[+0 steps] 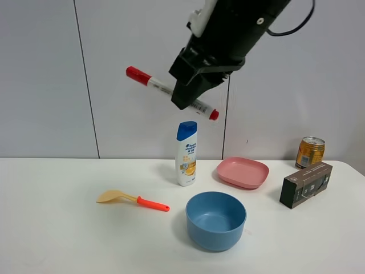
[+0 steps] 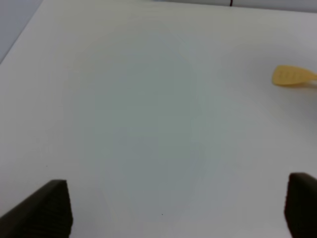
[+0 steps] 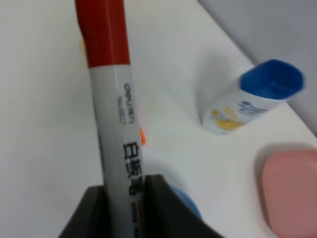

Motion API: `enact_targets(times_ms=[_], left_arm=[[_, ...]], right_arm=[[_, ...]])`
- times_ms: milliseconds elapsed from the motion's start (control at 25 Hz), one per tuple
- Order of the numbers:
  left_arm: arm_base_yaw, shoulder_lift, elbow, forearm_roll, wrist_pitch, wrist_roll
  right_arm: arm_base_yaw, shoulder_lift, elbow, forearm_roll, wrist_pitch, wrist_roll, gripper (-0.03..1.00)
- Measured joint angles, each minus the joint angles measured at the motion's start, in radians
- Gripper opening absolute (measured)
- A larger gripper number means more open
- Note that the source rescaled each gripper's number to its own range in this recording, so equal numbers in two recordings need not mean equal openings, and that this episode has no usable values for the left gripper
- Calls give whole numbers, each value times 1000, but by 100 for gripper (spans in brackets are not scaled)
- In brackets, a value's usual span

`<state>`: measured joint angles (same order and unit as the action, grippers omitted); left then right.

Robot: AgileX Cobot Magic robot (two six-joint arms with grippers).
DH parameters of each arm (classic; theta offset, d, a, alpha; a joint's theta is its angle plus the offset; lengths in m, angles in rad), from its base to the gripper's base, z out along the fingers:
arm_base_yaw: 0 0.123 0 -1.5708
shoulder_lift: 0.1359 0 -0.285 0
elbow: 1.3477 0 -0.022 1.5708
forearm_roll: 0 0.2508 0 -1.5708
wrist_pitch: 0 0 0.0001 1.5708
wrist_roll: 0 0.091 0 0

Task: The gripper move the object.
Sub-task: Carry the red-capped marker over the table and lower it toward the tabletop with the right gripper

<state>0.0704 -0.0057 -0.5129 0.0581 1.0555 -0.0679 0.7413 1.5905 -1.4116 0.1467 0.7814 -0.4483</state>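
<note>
Next, my right gripper puts the whiteboard marker down on the bare table (image 1: 117, 240) (image 3: 59, 159) in front of the spatula, beside the blue bowl.
My right gripper (image 1: 191, 94) hangs high above the table, over the shampoo bottle, and is shut on the whiteboard marker (image 1: 155, 85). The marker has a white barrel with dark print, a red cap at the upper left and a red tail end at the lower right, and it is held tilted. In the right wrist view the marker (image 3: 111, 114) runs up from between the two dark fingers (image 3: 163, 208). My left gripper (image 2: 178, 213) is open and empty over bare table; only its two dark fingertips (image 2: 47, 210) show.
On the white table (image 1: 57, 228) stand a shampoo bottle (image 1: 186, 154), a pink plate (image 1: 242, 172), a blue bowl (image 1: 215, 220), a dark box (image 1: 305, 184) and a can (image 1: 310, 151). A beige spatula with an orange-red handle (image 1: 131, 199) lies left of the bowl.
</note>
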Motion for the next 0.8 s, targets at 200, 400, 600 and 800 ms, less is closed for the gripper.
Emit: enact_targets(times_ms=[200,400,600,800], left_arm=[[0,0,0,0,0,0],[0,0,0,0,0,0],[0,0,0,0,0,0],[0,0,0,0,0,0]], right_arm=[[57,184,-140,9,51,-133,0],[102,354,-251,51,89,-284,0],[104,472,-266,72,107,-327,0],[104,544,-266,93,57,-334,0]])
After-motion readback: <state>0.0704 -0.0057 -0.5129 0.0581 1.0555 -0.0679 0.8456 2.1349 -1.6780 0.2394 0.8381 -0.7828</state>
